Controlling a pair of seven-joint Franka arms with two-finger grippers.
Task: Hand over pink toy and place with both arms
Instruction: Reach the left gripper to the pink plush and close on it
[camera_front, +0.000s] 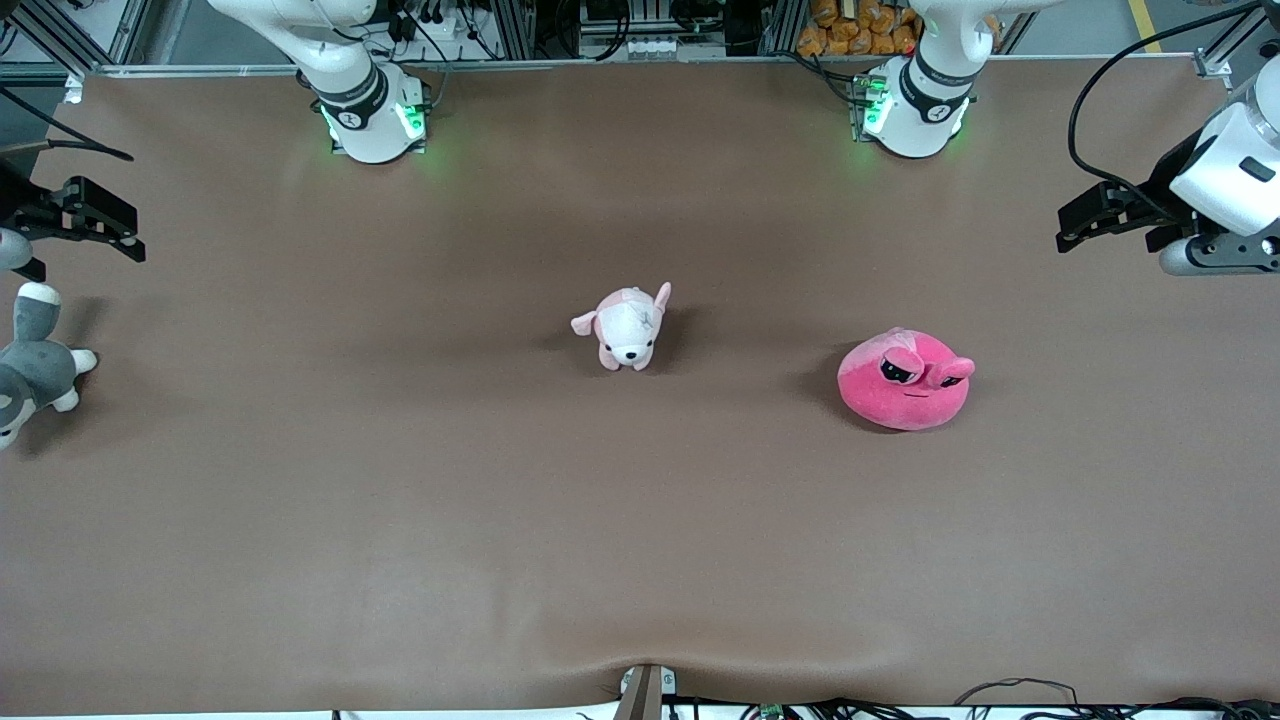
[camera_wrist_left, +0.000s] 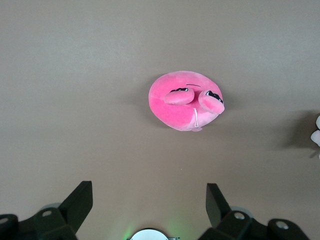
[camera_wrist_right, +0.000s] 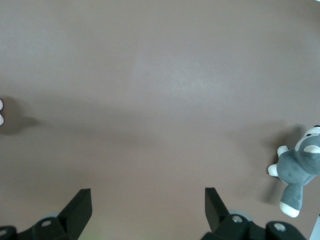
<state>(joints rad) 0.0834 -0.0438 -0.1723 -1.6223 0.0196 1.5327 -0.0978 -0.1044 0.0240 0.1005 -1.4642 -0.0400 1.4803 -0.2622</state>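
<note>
The pink toy has a bulging eye (camera_front: 953, 373) (camera_wrist_left: 179, 96) on the side farther from the puppy plush. I should close my left gripper on that eye.
The pink toy (camera_front: 905, 380), a round hot-pink plush with bulging sleepy eyes, lies on the brown table toward the left arm's end. It also shows in the left wrist view (camera_wrist_left: 185, 100), apart from the fingers. My left gripper (camera_front: 1078, 225) is open and empty, up in the air over the table's edge at the left arm's end; in its own view (camera_wrist_left: 149, 189) the jaws stand wide. My right gripper (camera_front: 115, 225) is open and empty over the table's edge at the right arm's end, and its own view (camera_wrist_right: 147, 192) shows bare table between the jaws.
A small pale pink-and-white puppy plush (camera_front: 628, 325) sits at the table's middle. A grey-and-white plush animal (camera_front: 35, 365) lies at the right arm's end, close below the right gripper, and shows in the right wrist view (camera_wrist_right: 297, 167). The arm bases (camera_front: 370, 120) stand along the table's edge farthest from the camera.
</note>
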